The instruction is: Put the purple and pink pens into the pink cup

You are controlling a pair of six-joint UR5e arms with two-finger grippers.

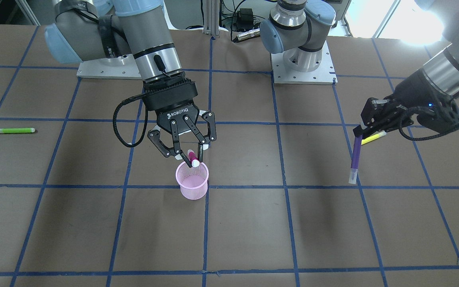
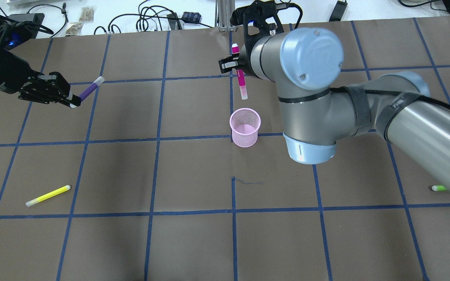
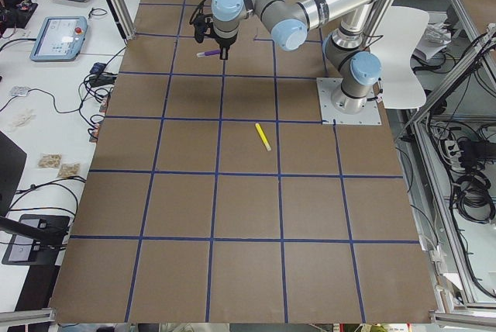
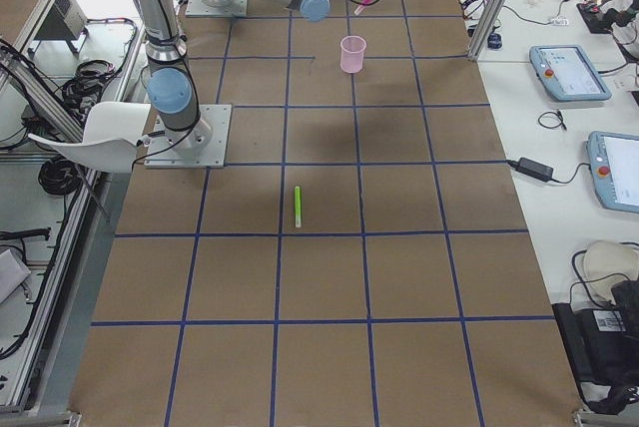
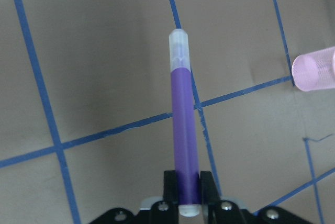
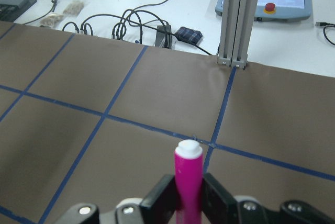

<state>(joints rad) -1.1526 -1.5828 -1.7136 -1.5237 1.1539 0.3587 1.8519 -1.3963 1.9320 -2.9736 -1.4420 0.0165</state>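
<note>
I should lower my right gripper's pink pen with its white end down and then release it inside the middle of the pink cup (image 1: 192,184).
The pink mesh cup (image 1: 192,181) stands upright near the table's middle; it also shows in the overhead view (image 2: 245,128). My right gripper (image 1: 191,157) is shut on the pink pen (image 1: 193,158) and holds it tilted, nearer level than upright, just above the cup's far rim. The pen shows in the overhead view (image 2: 241,80) and the right wrist view (image 6: 188,177). My left gripper (image 2: 74,101) is shut on the purple pen (image 2: 89,89), held in the air far to the cup's left. The pen points away from the fingers in the left wrist view (image 5: 185,130), with the cup (image 5: 314,69) at the right edge.
A yellow pen (image 2: 48,195) lies on the table on the left side. A green pen (image 2: 439,188) lies at the right edge, partly hidden by my right arm. Cables and devices lie beyond the table's far edge.
</note>
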